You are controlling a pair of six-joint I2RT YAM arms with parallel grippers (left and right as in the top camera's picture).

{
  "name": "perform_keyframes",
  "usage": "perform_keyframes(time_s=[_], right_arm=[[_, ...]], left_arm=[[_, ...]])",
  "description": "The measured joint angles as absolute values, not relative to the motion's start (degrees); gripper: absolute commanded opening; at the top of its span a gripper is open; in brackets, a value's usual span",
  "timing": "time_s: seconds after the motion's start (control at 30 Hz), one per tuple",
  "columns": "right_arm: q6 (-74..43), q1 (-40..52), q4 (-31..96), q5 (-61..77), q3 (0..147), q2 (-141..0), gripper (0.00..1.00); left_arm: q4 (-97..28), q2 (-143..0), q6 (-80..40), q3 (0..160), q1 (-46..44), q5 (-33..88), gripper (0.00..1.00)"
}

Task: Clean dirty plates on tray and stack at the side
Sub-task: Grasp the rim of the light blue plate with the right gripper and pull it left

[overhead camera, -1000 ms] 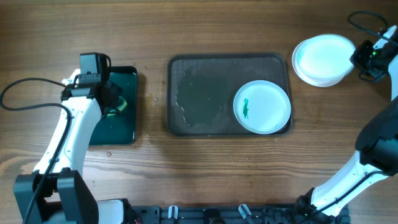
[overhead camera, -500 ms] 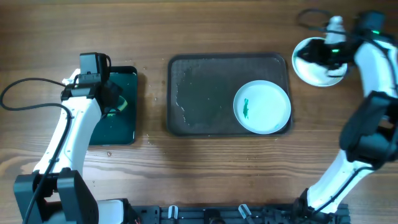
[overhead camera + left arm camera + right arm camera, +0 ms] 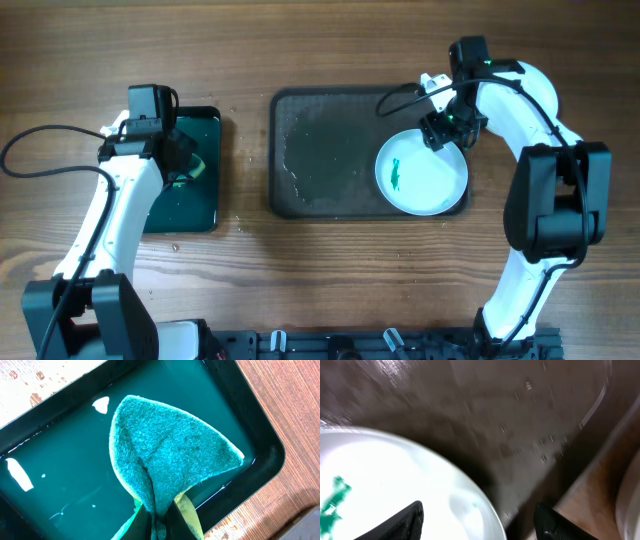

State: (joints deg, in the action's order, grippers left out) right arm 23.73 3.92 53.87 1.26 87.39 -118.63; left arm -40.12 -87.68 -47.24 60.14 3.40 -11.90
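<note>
The white plate is at the end of the dark tray, far from the teal sponge, so next I pinch the plate's rim [image 3: 463, 160] with my right gripper and pull it closer before wiping.
One white plate [image 3: 425, 180] with a teal-green smear [image 3: 395, 175] lies at the right end of the dark tray [image 3: 330, 150]. My right gripper [image 3: 447, 133] is open and empty, hovering over the plate's upper right rim. In the right wrist view the plate [image 3: 395, 485] and its rim sit between the spread fingers [image 3: 480, 527], above the tray [image 3: 470, 405]. My left gripper [image 3: 186, 168] is shut on a teal sponge [image 3: 170, 460] over the small black tray. The other two plates are partly hidden behind the right arm in the overhead view.
The small black tray [image 3: 205, 125] holding teal liquid stands at the left and also shows in the left wrist view [image 3: 260, 455]. A black cable [image 3: 30, 145] loops on the wood at far left. A pale curved edge [image 3: 632, 505] shows at the right in the right wrist view.
My right arm swung from the plate stack at the back right leftward onto the tray, and now covers only part of the stack. The left arm and sponge have not moved.
</note>
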Motion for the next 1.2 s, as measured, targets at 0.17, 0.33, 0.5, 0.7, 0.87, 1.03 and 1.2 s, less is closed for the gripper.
perform_keyframes(time_s=[0.17,0.33,0.5,0.7,0.87,1.03,1.2], right_arm=[[23.7,3.8,56.7,0.8,86.9,-118.6,0.68],[22.6,3.8,58.1,1.5,84.6,-118.6,0.65],[18.3,3.8,58.8,1.9,81.8,-118.6,0.63],[13.1,3.7,66.7,7.6,80.9,-118.6,0.61],[6.6,3.7,66.4,9.7,80.7,-118.6,0.51],[0.1,3.7,64.8,10.5,80.7,-118.6,0.30],[-5.1,3.7,62.3,10.9,80.7,-118.6,0.14]], left_arm=[[-40.1,-87.7,-47.2,60.1,3.4,-11.9,0.04],[-40.0,-87.7,-47.2,60.1,3.4,-11.9,0.04],[-39.9,-87.7,-47.2,60.1,3.4,-11.9,0.04],[-39.6,-87.7,-47.2,60.1,3.4,-10.6,0.04],[-37.9,-87.7,-46.7,60.1,3.4,-6.0,0.04],[-36.0,-87.7,-42.5,60.1,3.4,0.7,0.04],[-36.0,-87.7,-40.8,60.1,3.4,3.1,0.04]])
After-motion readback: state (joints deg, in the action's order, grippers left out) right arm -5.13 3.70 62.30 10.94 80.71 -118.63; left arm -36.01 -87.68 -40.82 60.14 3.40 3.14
